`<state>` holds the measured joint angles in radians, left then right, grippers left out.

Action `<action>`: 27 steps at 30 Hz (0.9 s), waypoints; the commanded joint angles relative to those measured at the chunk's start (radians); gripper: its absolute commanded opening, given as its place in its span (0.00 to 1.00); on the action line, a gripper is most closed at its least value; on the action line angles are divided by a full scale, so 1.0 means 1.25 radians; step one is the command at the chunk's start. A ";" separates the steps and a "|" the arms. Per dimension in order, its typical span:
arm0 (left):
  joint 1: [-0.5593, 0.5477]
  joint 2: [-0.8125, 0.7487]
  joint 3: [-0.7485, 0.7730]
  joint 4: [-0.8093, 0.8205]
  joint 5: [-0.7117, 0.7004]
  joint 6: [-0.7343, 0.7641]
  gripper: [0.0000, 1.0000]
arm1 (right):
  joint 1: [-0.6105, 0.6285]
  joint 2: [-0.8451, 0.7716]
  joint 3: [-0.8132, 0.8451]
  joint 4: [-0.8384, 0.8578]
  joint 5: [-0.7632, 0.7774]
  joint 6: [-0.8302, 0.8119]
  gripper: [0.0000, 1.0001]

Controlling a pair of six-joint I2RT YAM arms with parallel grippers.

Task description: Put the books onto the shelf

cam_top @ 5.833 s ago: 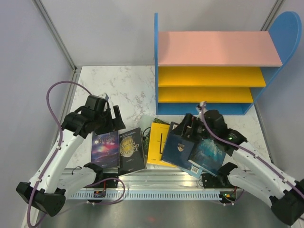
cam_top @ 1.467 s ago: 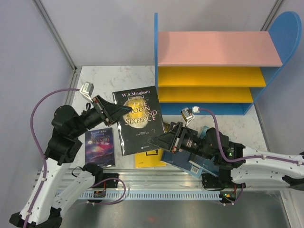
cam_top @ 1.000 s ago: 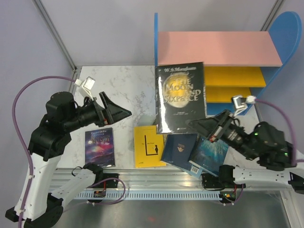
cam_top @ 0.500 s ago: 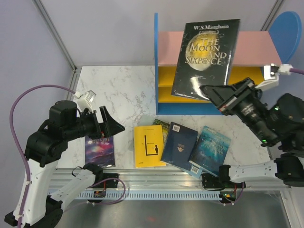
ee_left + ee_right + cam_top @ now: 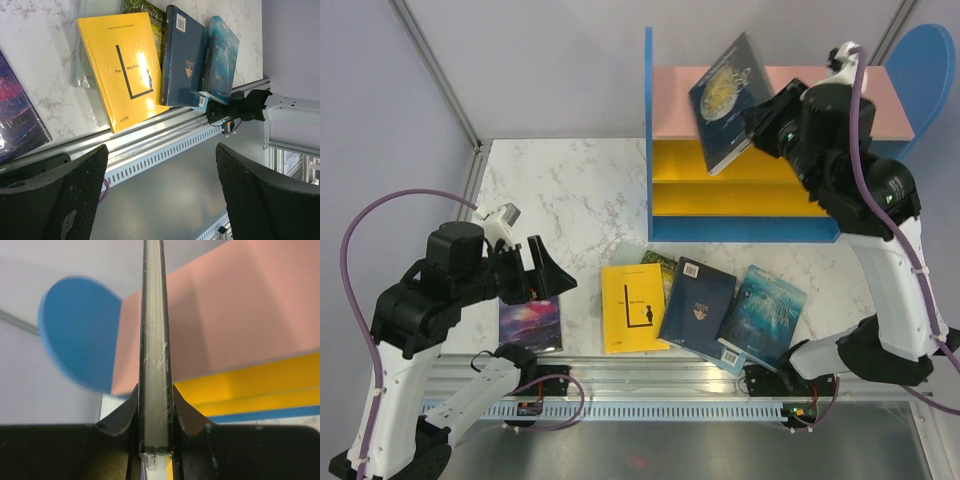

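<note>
The robot's left gripper needs to next go to the yellow book's spine (image 5: 605, 325) (image 5: 104, 102), which faces the purple book, and close there towards the rail end.
My right gripper (image 5: 758, 118) is shut on the black book with the gold moon (image 5: 728, 88) and holds it tilted high in front of the shelf's pink top board (image 5: 665, 105). The right wrist view shows this book (image 5: 152, 330) edge-on between the fingers, gripper (image 5: 155, 390), with the shelf (image 5: 240, 315) behind. The purple (image 5: 530, 325), yellow (image 5: 635, 308), green (image 5: 660, 264), navy (image 5: 698, 308) and teal (image 5: 765, 315) books lie on the table. My left gripper (image 5: 548, 276) hovers open and empty above the purple book. Its wrist view (image 5: 161, 150) shows the yellow (image 5: 122, 65), navy (image 5: 182, 55) and teal (image 5: 220, 55) books.
The shelf's two yellow boards (image 5: 760, 160) hold nothing. A blue round-topped side panel (image 5: 925, 65) stands at the far right. A slotted metal rail (image 5: 650, 405) runs along the near table edge. Grey walls close in left and behind.
My right arm has swung the black book up and turned it from facing the camera to tilted against the shelf's top. The left arm has risen, its jaws now open after letting go of the black book.
</note>
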<state>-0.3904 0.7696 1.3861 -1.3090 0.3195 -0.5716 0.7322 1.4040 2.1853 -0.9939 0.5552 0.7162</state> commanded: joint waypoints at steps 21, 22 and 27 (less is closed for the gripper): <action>-0.002 -0.072 -0.002 -0.060 -0.067 -0.031 0.90 | -0.354 0.071 -0.263 0.480 -0.714 0.346 0.00; -0.002 -0.072 -0.003 -0.058 -0.065 -0.032 0.90 | -0.332 0.071 -0.271 0.483 -0.707 0.349 0.00; -0.002 -0.070 -0.004 -0.057 -0.064 -0.025 0.90 | -0.274 0.084 -0.294 0.487 -0.668 0.343 0.00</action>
<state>-0.3904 0.6842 1.3827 -1.3449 0.2588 -0.5873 0.3336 1.5028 1.8271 -0.4854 -0.2253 1.1576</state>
